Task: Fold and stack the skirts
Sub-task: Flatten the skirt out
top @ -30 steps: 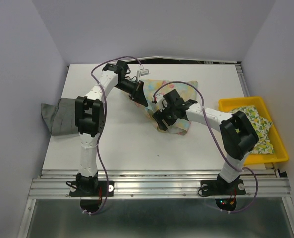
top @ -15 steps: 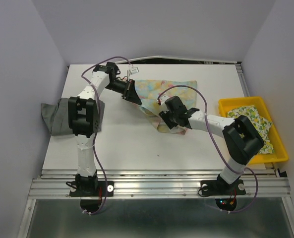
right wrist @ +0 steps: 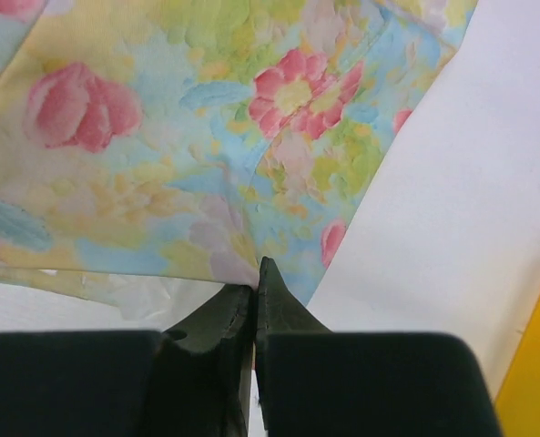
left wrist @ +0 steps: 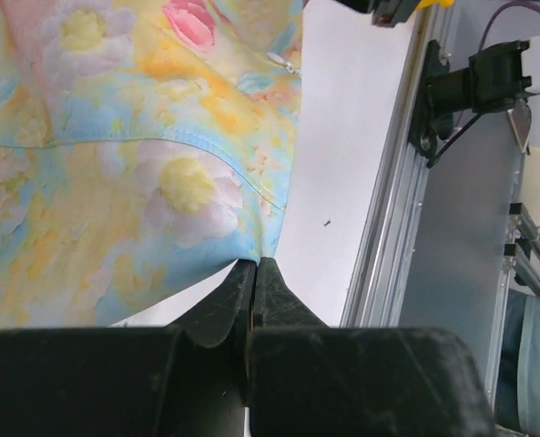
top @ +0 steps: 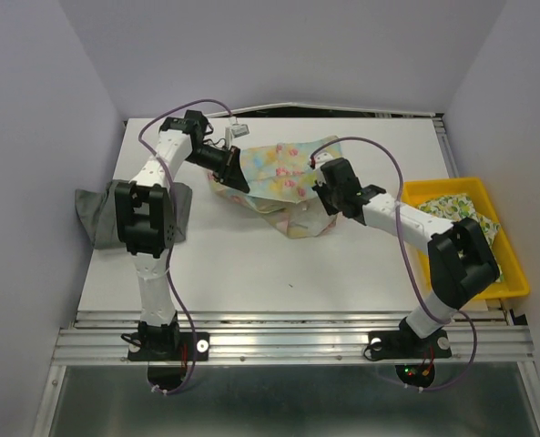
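Observation:
Next, my left gripper takes the skirt's open edge nearer my right gripper (top: 290,206) and lifts it, because the skirt's lower layer sags bunched under the skirt's stretched edge.
The pastel yellow-blue flowered skirt (top: 283,182) hangs stretched between both arms over the middle of the table, its lower part drooping onto the surface. My left gripper (top: 237,177) is shut on the skirt's left corner (left wrist: 256,250); its fingers (left wrist: 224,305) pinch the hem. My right gripper (top: 322,178) is shut on the right edge of the same skirt (right wrist: 251,246). A plain grey skirt (top: 115,214) lies at the table's left edge. The pale skirt with green-yellow print (top: 474,228) sits in the tray.
A yellow plastic tray (top: 415,193) stands at the right edge of the table. Purple cables loop above both arms. A metal rail (top: 297,339) runs along the near edge, and walls close in on the left, back and right.
My right gripper shut on the flowered skirt and lifted its right edge up and back. The left arm drew its corner further left, spreading the cloth.

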